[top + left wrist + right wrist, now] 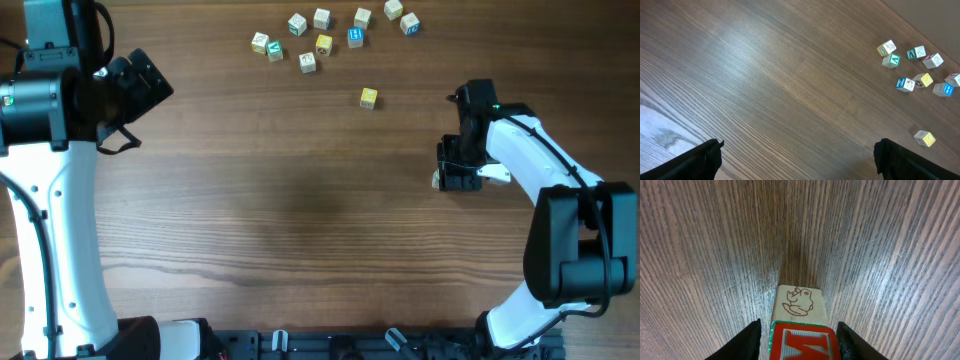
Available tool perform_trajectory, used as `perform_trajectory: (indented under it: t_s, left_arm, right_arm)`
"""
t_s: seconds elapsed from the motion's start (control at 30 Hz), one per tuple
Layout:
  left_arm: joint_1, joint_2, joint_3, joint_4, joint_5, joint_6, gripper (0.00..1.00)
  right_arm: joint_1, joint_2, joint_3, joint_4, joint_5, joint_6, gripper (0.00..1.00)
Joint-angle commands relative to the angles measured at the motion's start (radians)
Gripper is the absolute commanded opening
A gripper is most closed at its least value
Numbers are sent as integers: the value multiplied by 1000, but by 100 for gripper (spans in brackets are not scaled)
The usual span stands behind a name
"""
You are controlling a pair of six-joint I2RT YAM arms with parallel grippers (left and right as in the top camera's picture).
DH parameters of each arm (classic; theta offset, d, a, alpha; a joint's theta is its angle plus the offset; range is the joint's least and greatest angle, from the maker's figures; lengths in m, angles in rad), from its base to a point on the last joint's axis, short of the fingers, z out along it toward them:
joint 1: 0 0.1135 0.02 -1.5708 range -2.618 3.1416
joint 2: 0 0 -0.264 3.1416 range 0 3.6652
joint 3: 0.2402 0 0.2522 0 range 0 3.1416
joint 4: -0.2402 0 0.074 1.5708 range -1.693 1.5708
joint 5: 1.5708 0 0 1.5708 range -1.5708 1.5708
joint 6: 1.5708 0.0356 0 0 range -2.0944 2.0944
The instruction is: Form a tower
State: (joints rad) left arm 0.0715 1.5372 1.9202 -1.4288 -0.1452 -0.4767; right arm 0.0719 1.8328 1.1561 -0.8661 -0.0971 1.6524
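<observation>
The red-faced cube sits off-center on the cube below, as a green strip shows, so the robot's right gripper needs to open, turn and take hold of the tower's other sides [805,341].
The tower shows in the right wrist view: a cube with a red letter face and green rim [802,342], and beyond it a pale face with a red-outlined animal [797,302]. My right gripper [799,340] straddles the red-faced cube. Its right finger is at the cube's side, while a thin strip of wood shows between the left finger and the cube, so it is still closing. From overhead the right gripper [455,178] covers the tower, leaving only a pale corner [437,180] visible. My left gripper [797,160] is wide open over bare wood, at the far left [135,90].
A single yellow cube [369,97] lies up-left of the right gripper and also shows in the left wrist view [924,138]. Several loose letter cubes [322,35] are scattered along the table's far edge, seen as well by the left wrist camera [917,75].
</observation>
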Motion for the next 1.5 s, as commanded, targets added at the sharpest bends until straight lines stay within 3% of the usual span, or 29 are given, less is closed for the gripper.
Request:
perform_trajectory:
  t_s: [0.0, 0.27, 0.53, 0.73, 1.1, 1.23, 1.33, 1.47]
  left_arm:
    - [5, -2, -5, 2, -10, -3, 100]
    - [5, -2, -5, 2, -9, -3, 100]
    - [5, -2, -5, 2, -10, -3, 100]
    - [5, -2, -5, 2, -9, -3, 100]
    - [5, -2, -5, 2, -10, -3, 100]
    - [5, -2, -5, 2, -10, -3, 100]
    - [5, -2, -5, 2, -9, -3, 100]
    - [5, -2, -5, 2, -10, -3, 100]
  right_arm:
    - [0, 21, 15, 2, -2, -4, 48]
    - [0, 27, 14, 24, -2, -49, 41]
    - [0, 27, 14, 6, 10, -82, 45]
    - [0, 27, 14, 9, 10, -106, 34]
    - [0, 27, 14, -13, 28, -212, 22]
    - [0, 27, 14, -13, 29, -213, 38]
    - [0, 27, 14, -13, 29, -221, 59]
    - [0, 27, 14, -10, 29, -240, 67]
